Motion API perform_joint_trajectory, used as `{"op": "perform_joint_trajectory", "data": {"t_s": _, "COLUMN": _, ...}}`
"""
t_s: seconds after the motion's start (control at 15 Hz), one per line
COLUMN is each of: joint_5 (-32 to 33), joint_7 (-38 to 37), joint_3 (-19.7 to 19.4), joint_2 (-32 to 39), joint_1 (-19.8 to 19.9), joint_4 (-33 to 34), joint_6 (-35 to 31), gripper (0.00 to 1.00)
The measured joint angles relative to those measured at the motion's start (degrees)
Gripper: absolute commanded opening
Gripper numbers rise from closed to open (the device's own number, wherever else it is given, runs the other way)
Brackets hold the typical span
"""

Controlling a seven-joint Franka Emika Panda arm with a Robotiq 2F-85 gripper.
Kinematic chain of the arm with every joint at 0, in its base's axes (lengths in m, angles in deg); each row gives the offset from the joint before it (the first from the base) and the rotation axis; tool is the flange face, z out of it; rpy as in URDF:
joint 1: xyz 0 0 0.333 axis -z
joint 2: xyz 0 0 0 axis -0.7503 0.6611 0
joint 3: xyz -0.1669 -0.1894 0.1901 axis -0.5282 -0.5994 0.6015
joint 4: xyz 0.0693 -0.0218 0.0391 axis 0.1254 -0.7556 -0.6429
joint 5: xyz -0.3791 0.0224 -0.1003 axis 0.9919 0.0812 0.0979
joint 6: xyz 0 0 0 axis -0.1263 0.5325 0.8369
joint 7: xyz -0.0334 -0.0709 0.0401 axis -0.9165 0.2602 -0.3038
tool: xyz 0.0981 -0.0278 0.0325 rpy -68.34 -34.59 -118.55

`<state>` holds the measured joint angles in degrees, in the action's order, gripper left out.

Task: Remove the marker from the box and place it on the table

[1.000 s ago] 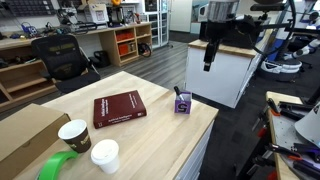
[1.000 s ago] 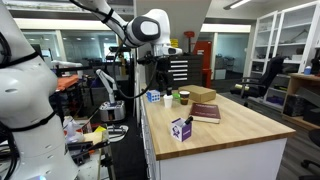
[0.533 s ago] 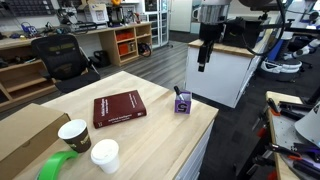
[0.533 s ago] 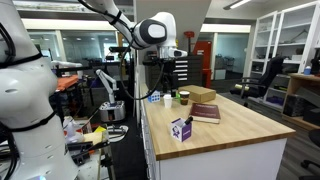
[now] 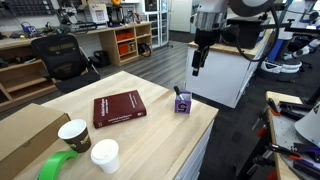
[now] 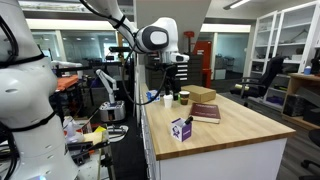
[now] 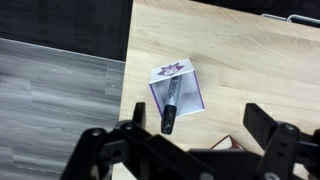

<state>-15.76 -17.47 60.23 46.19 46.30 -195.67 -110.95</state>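
Note:
Next, my gripper should go to the marker's upper end (image 5: pixel 177 89) (image 7: pixel 168 119), sticking out of the white and purple box, and close there.
A small white and purple box (image 5: pixel 182 103) stands near the edge of the light wooden table (image 5: pixel 150 125), also in an exterior view (image 6: pixel 181 129). A dark marker (image 7: pixel 171 105) sticks up out of the box (image 7: pixel 178 88) in the wrist view. My gripper (image 5: pixel 197 66) hangs in the air above and beside the box, well clear of it. It also shows in an exterior view (image 6: pixel 170 85). Its jaws (image 7: pixel 195 135) are open and empty.
A dark red book (image 5: pixel 118 108) lies mid-table. Two cups (image 5: pixel 74 134) (image 5: pixel 105 154), a green tape roll (image 5: pixel 58 166) and a cardboard box (image 5: pixel 25 135) stand at one end. Floor drops off past the table edge (image 7: pixel 60 100).
My gripper has moved sideways toward the table and the box, a little closer in both exterior views. Nothing on the table has moved.

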Motion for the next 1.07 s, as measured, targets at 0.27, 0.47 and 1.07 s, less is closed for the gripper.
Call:
{"op": "perform_joint_trajectory", "data": {"t_s": 0.27, "joint_5": -0.12, "joint_7": 0.41, "joint_3": -0.74, "joint_2": 4.70, "joint_1": 0.01, "joint_4": 0.88, "joint_6": -3.40, "gripper": 1.00}}
{"op": "perform_joint_trajectory", "data": {"t_s": 0.47, "joint_5": -0.12, "joint_7": 1.32, "joint_3": -1.18, "joint_2": 8.53, "joint_1": 0.01, "joint_4": 3.09, "joint_6": -4.01, "gripper": 1.00}}
{"op": "perform_joint_trajectory", "data": {"t_s": 1.07, "joint_5": -0.60, "joint_7": 5.76, "joint_3": -2.96, "joint_2": 19.29, "joint_1": 0.17, "joint_4": 12.97, "joint_6": -3.83, "gripper": 1.00}}
